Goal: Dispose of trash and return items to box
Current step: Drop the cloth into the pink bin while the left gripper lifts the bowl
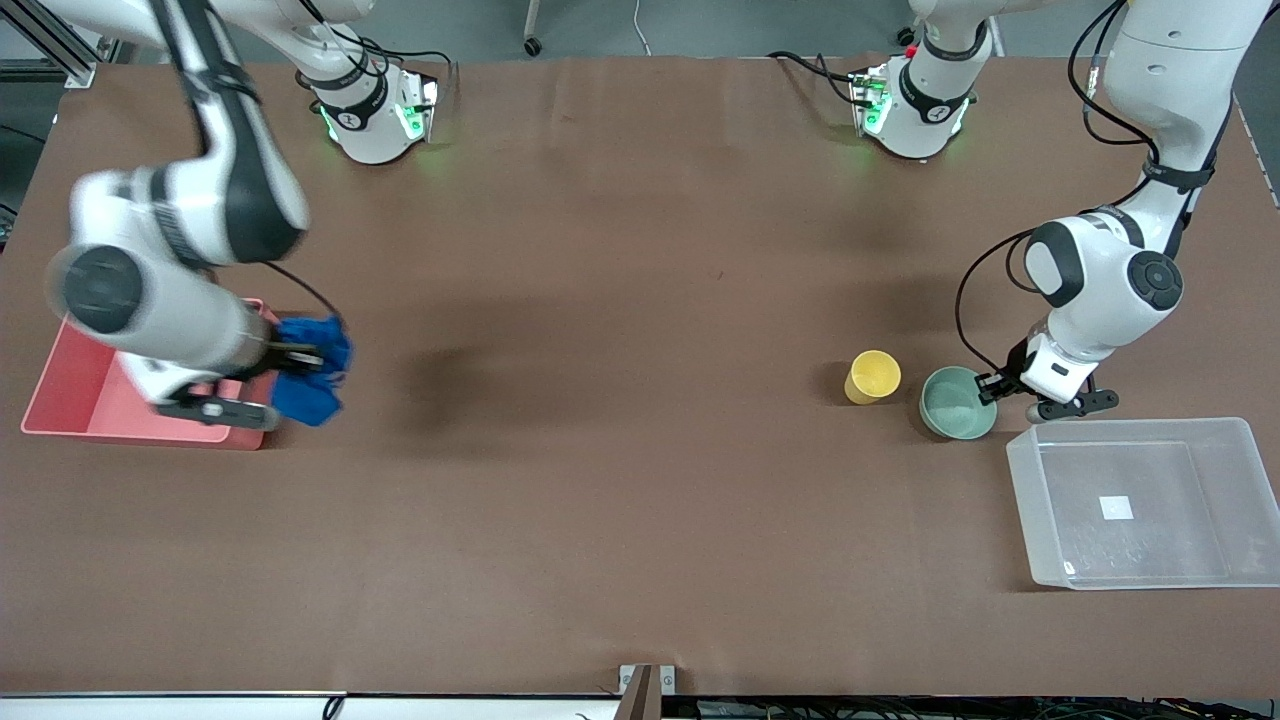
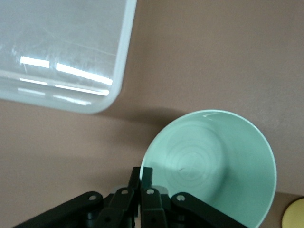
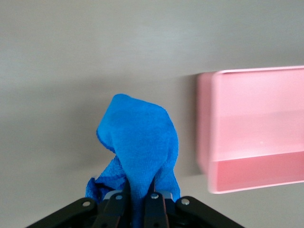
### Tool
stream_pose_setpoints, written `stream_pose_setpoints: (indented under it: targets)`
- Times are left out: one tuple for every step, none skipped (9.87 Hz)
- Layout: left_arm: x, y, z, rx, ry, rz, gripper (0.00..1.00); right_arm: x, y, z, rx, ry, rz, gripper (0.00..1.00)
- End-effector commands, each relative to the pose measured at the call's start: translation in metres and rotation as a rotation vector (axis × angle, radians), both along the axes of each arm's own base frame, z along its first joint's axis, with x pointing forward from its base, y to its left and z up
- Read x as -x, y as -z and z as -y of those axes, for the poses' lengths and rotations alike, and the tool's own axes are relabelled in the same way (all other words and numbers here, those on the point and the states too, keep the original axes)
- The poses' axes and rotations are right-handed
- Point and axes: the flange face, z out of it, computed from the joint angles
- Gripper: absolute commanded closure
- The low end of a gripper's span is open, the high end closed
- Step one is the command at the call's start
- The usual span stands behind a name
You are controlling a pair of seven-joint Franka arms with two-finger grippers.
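My left gripper needs to let go of the mint-green bowl over the white sticker on the clear box's bottom (image 1: 1106,514).
My right gripper (image 1: 305,358) is shut on the blue cloth wad (image 1: 312,372), which hangs in the air beside the pink bin's (image 1: 60,385) rim; the cloth (image 3: 137,142) takes up the lower middle of the right wrist view, with the bin (image 3: 256,128) close by. My left gripper (image 1: 993,385) is shut on the rim of the mint-green bowl (image 1: 955,405), one finger inside and one outside; the bowl (image 2: 213,166) shows large in the left wrist view. The yellow cup (image 1: 872,377) stands upright beside the bowl, toward the right arm's end. The clear box (image 1: 1140,500), with its white sticker, lies beside the bowl, nearer the front camera, and holds nothing.
The pink bin sits at the right arm's end of the table. The clear box's rounded corner (image 2: 102,102) is close to the bowl in the left wrist view. A sliver of the yellow cup (image 2: 294,216) shows there too. Brown tabletop spans the middle.
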Motion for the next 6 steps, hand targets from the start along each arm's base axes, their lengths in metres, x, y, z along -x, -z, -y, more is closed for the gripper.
stream_pose_setpoints:
  targets:
    - [0.001,-0.014,0.002,0.009,0.016,0.000,1.00,0.014,-0.004,0.111,-0.023,-0.066,-0.024,0.99]
    - [-0.002,-0.038,0.003,0.018,0.025,-0.013,1.00,0.019,0.000,0.152,-0.012,-0.076,-0.023,0.99]
    - [-0.008,-0.067,0.009,0.028,0.043,-0.017,1.00,0.025,0.023,0.180,0.002,-0.088,-0.008,0.99]
    - [-0.019,-0.100,0.013,0.039,0.058,-0.019,1.00,0.031,0.054,0.203,0.007,-0.132,-0.005,0.99]
    - [-0.037,-0.131,0.012,0.050,0.068,-0.021,1.00,0.033,0.097,0.219,0.011,-0.142,-0.031,0.99]
    - [-0.057,-0.154,0.009,0.053,0.082,-0.023,1.00,0.036,0.134,0.228,0.018,-0.160,-0.025,0.98]
